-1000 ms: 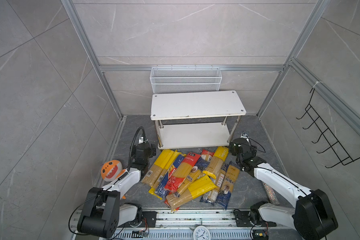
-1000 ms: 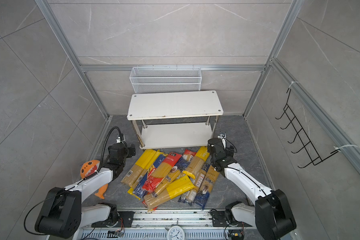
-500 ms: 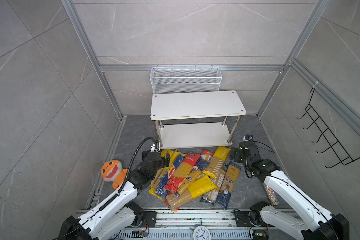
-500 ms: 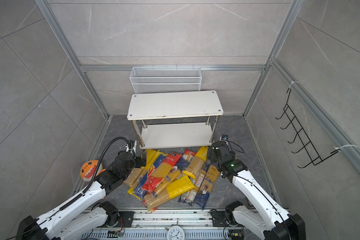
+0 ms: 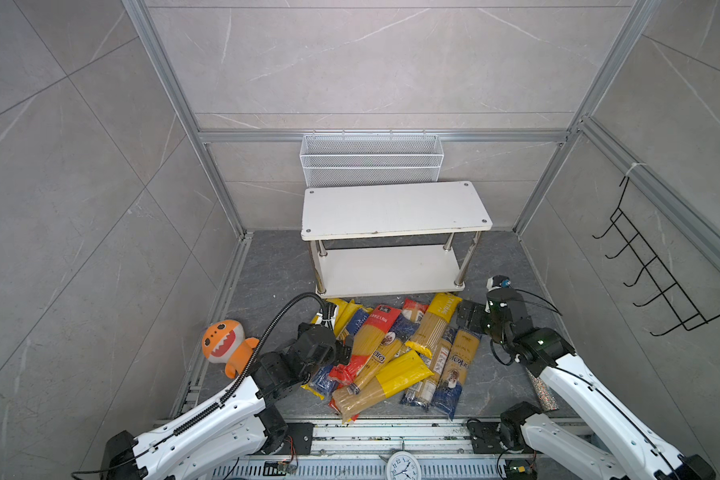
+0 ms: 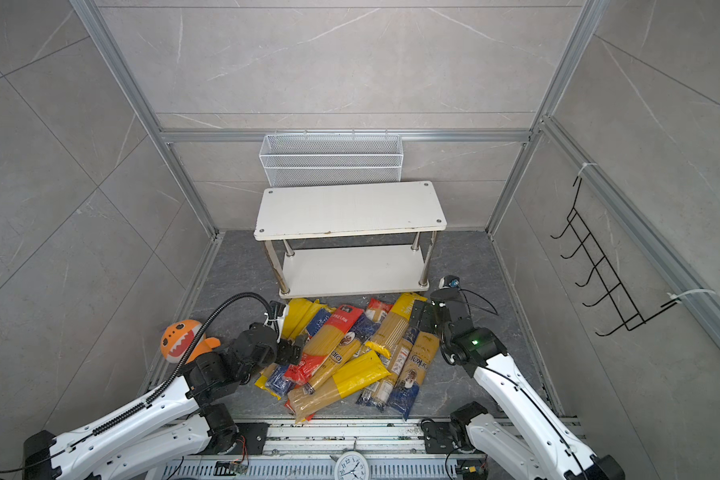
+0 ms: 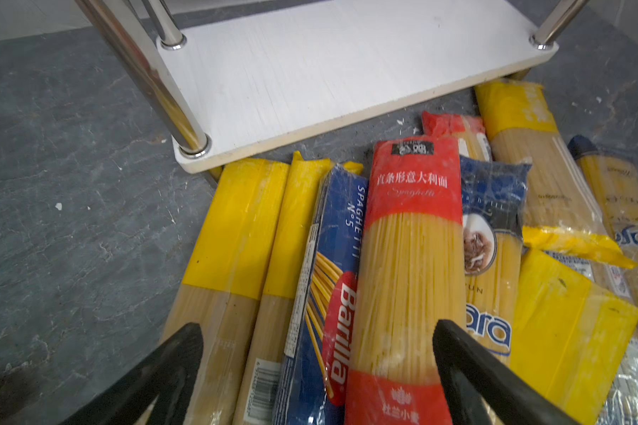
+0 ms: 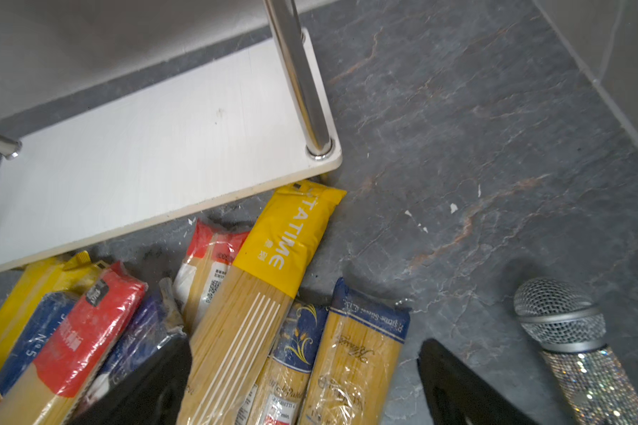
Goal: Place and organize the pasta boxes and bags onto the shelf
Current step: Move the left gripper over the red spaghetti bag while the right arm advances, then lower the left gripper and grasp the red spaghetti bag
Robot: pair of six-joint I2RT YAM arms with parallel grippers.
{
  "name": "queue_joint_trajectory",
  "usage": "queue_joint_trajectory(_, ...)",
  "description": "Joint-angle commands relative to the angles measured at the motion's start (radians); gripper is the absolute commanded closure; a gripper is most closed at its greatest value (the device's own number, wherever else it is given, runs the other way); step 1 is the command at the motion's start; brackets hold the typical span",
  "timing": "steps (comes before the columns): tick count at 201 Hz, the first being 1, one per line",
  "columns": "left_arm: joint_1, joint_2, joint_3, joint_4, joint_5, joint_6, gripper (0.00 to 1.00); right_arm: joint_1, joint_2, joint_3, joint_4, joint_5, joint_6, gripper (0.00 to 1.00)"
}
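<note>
The robot's left gripper should close on the near red end (image 5: 346, 372) (image 7: 398, 407) of the red-ended packet, the one that lies next to the blue Barilla packet.
The pasta boxes and bags (image 5: 391, 353) (image 6: 350, 353) lie in a heap on the dark floor, just in front of the shelf (image 5: 391, 208) (image 6: 350, 208), whose two white boards are bare. My left gripper (image 5: 344, 345) (image 6: 296, 349) (image 7: 317, 327) hangs open over the heap's left side. It straddles a blue Barilla packet (image 7: 332, 276) and a red-ended packet (image 7: 413, 257) without gripping them. My right gripper (image 5: 468, 316) (image 6: 422, 318) (image 8: 305, 344) stands open over the heap's right side, spanning a yellow-ended packet (image 8: 273, 257) and blue-ended packets (image 8: 361, 349).
An orange plush toy (image 5: 225, 345) sits left of the heap by my left arm. A glittery microphone (image 8: 568, 338) lies on the floor right of my right gripper. A white wire mesh basket (image 5: 371, 160) hangs behind the shelf, and a black hook rack (image 5: 661, 282) is on the right wall.
My left gripper has swung from the floor left of the heap to over its left side. The right arm has unfolded, its gripper staying near the heap's right edge. Both stayed open.
</note>
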State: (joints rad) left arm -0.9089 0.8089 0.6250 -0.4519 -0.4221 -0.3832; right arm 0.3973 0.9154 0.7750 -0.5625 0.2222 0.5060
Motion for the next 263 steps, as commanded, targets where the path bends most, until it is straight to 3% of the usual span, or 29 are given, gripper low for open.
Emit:
queue_joint_trajectory(1, -0.018, 0.033, 0.080, -0.078, 0.033, -0.029, 0.00, 0.005, -0.010, -0.001, -0.019, -0.057, -0.002, 0.00)
queue_joint_trajectory(101, -0.053, 0.147, 0.205, -0.214, 0.183, -0.031, 0.00, 0.004, 0.027, 0.030, -0.042, -0.169, -0.034, 0.00)
queue_joint_trajectory(190, -0.073, 0.142, 0.118, -0.194, 0.211, -0.074, 0.00, 0.005, 0.042, 0.034, -0.047, -0.228, -0.043, 0.00)
queue_joint_trajectory(263, -0.127, 0.203, 0.074, -0.196, 0.167, -0.168, 0.00, 0.005, 0.026, 0.047, -0.072, -0.281, -0.072, 0.00)
